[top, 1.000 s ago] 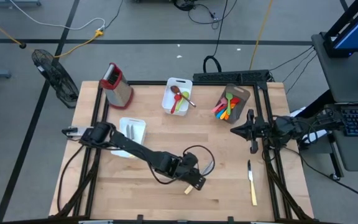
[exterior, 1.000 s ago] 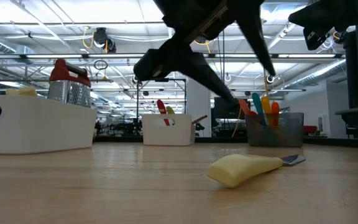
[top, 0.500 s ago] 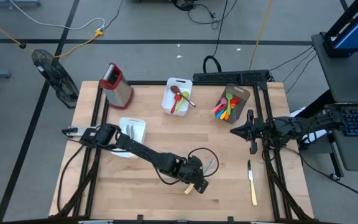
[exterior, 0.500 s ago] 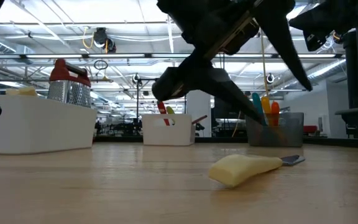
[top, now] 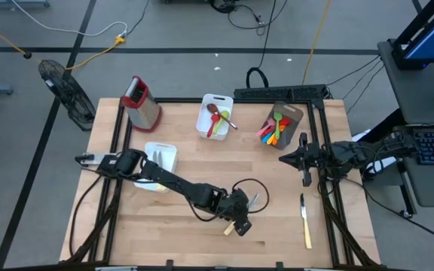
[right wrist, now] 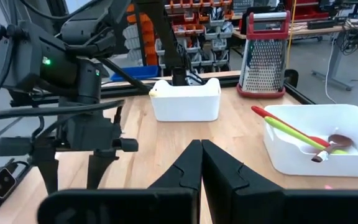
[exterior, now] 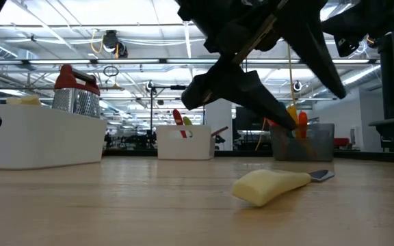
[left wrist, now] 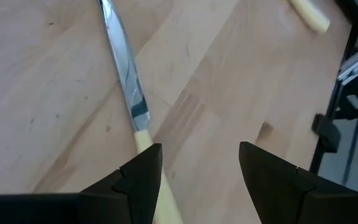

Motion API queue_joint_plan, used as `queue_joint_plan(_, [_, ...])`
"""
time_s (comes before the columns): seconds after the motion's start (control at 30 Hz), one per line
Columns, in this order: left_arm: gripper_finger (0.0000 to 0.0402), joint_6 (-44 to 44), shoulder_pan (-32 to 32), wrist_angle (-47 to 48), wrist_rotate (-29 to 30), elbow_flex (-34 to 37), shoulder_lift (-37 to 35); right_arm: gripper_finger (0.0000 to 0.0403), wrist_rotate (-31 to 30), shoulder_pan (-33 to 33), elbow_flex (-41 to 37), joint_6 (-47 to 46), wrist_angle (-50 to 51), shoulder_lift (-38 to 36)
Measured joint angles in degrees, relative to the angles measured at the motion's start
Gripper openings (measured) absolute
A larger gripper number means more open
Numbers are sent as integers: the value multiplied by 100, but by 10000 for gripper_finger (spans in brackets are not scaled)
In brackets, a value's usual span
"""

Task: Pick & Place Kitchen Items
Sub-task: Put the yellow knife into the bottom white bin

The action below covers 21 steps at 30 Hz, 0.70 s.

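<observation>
The cream-handled knife lies near the table's front middle, and my left gripper will close next on the middle of the handle [top: 233, 223] [left wrist: 160, 186].
A cream-handled knife [top: 236, 220] lies flat on the wooden table near the front middle, its blade [left wrist: 124, 81] pointing toward the far right. My left gripper [left wrist: 201, 158] hovers open just over the knife's handle [exterior: 269, 186]. It slants down, the left finger in its wrist view above the handle, touching nothing. A second cream-handled knife [top: 305, 220] lies at the near right. My right gripper [right wrist: 201, 163] waits shut above the table's right side [top: 283, 159].
A white tub [top: 215, 117] with red and green spoons stands at the far middle. Right of it is a brown holder [top: 279, 125] with coloured utensils. Another white tub [top: 161, 162] sits at the left under my left arm. A red-topped grater [top: 142, 102] stands far left.
My left gripper has sunk a little toward the knife's handle, shifted slightly toward the table's right, and rolled about its own pointing line. Its fingers stay open. The knife has not moved.
</observation>
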<state>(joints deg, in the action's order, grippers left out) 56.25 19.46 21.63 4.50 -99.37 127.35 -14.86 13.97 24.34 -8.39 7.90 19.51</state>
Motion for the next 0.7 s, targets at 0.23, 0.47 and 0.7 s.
queue_joint_plan(0.23, [218,-318,0,298,51,1,0,4,-5,-1,0,118,20,2])
queue_joint_plan(0.47, [218,-342,10,238,4,-31,296,4,-7,-2,0,118,25,0])
queue_joint_plan(0.7, [218,-258,11,661,6,-48,453,4,-34,-8,0,118,59,44])
